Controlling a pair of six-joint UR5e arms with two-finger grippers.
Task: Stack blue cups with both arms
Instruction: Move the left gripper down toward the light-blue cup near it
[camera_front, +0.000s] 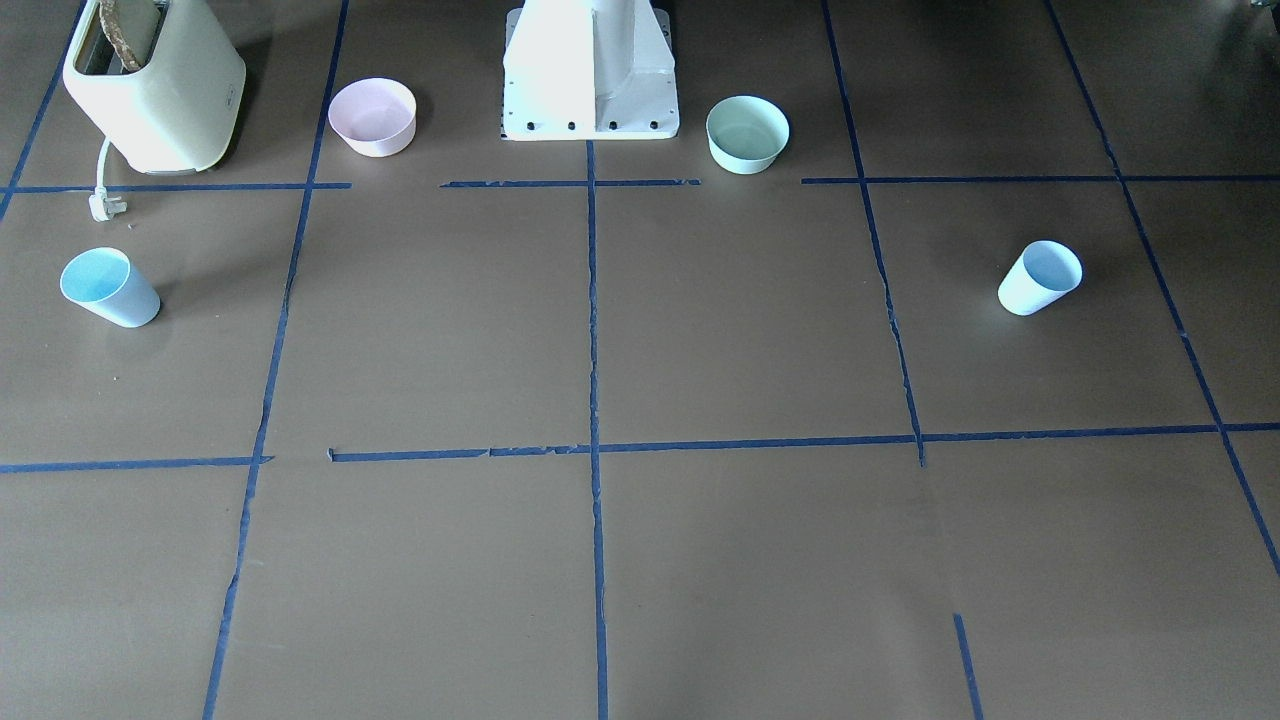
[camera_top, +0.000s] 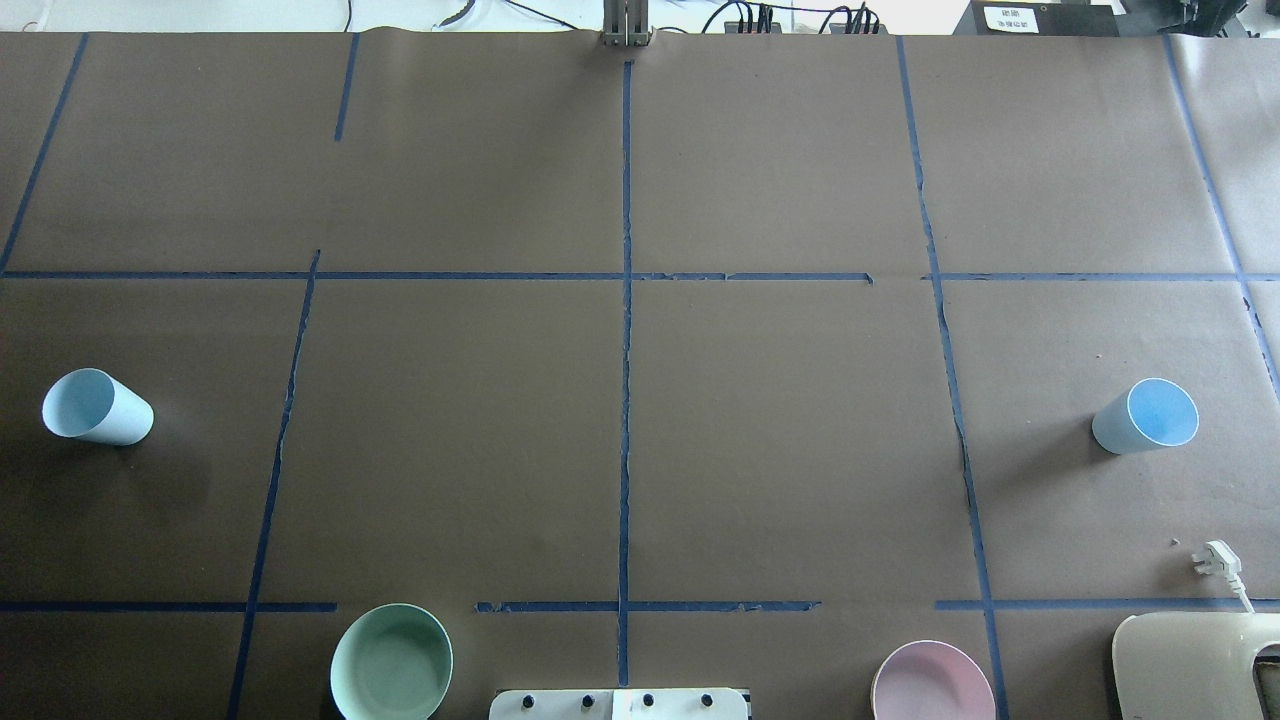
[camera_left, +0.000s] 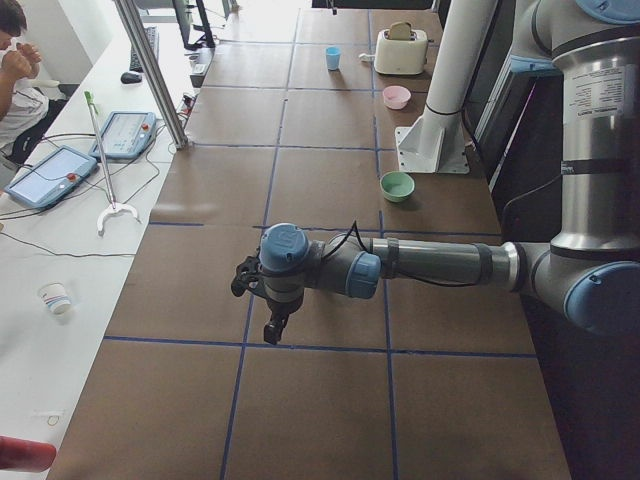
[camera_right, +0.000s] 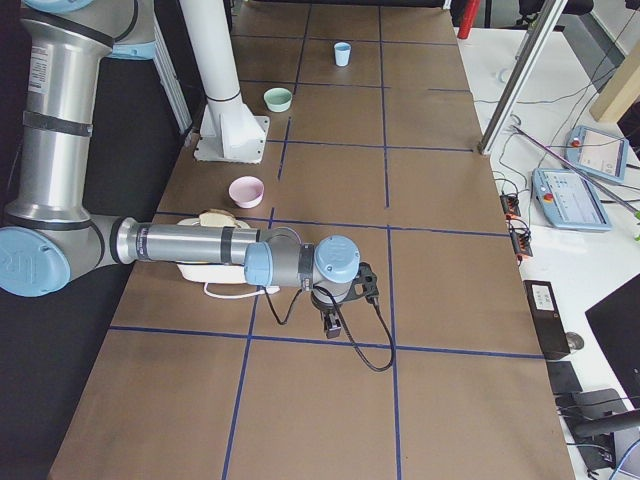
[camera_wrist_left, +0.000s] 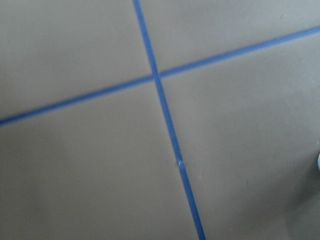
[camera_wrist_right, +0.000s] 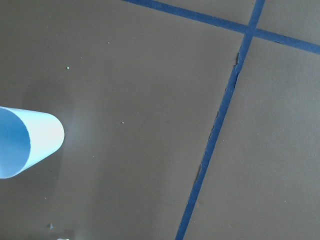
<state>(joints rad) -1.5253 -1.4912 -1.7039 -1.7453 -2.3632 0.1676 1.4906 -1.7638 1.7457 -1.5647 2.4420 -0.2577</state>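
I close my left gripper next on the rim (camera_front: 1075, 274) of the pale-blue cup on the mint-green bowl's side of the table.
Two pale-blue cups stand upright, far apart. One cup (camera_top: 95, 406) is on the robot's left side (camera_front: 1040, 277) and shows far off in the exterior right view (camera_right: 343, 53). The other cup (camera_top: 1147, 415) is on the robot's right side (camera_front: 108, 287), near the toaster (camera_left: 333, 58); the right wrist view shows it at its left edge (camera_wrist_right: 25, 142). The left gripper (camera_left: 270, 325) hangs above the table at its left end. The right gripper (camera_right: 332, 322) hangs above the table at its right end. I cannot tell whether either is open or shut. Neither shows in the overhead or front view.
A mint-green bowl (camera_top: 391, 662) and a pink bowl (camera_top: 932, 682) flank the white pedestal (camera_front: 590, 70). A cream toaster (camera_front: 150, 85) with its loose plug (camera_front: 105, 205) stands at the robot's right. Blue tape lines grid the brown table. An operator sits at the side bench.
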